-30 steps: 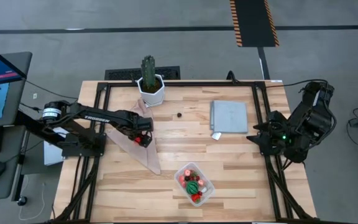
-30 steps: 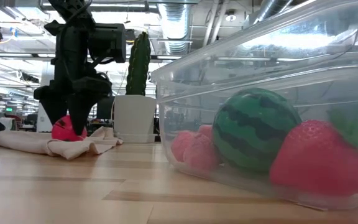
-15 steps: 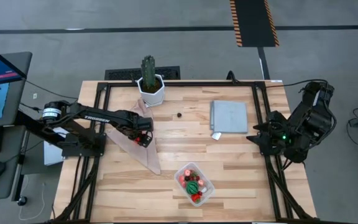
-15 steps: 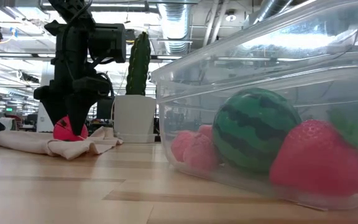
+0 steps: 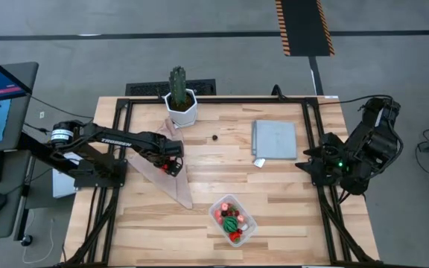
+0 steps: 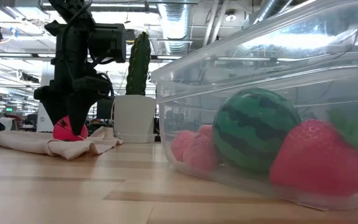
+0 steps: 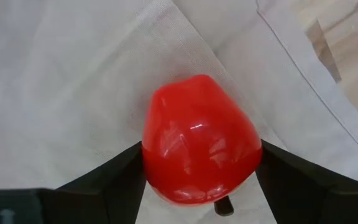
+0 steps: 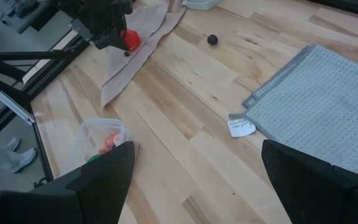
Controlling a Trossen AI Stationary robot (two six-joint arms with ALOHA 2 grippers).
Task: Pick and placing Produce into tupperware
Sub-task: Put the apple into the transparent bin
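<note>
Next, I release the red piece from my left gripper in the tupperware point(image 5: 220, 214) next to the green striped ball, toward the beige cloth.
A red tomato-like piece of produce point(image 7: 197, 137) lies on a beige cloth point(image 5: 162, 173) at the table's left. My left gripper point(image 5: 172, 167) points down over it and is shut on it. The clear tupperware point(image 5: 234, 220) stands near the front edge; a green striped ball point(image 6: 257, 127) and red strawberry-like pieces point(image 6: 319, 155) rest on its floor. One dark berry point(image 5: 214, 137) lies on the bare wood. My right gripper point(image 5: 305, 164) hangs open above the table's right edge, nothing between its fingers. My left gripper pinches the red piece between its two fingers point(image 7: 114, 177), one on each of its opposite sides point(image 7: 149, 165). The fingers come from above, pointing down. In the low view the piece's underside point(image 6: 63, 135) still sits on the cloth.
A cactus in a white pot point(image 5: 179, 98) stands at the far edge behind the cloth. A flat grey mat point(image 5: 275, 138) with a white tag point(image 5: 260, 161) lies at the far right. Bare wood lies between the cloth, the mat and the tupperware.
In the low view my left gripper's fingers have drawn in a little on the red piece. The piece stays where it was on the cloth.
</note>
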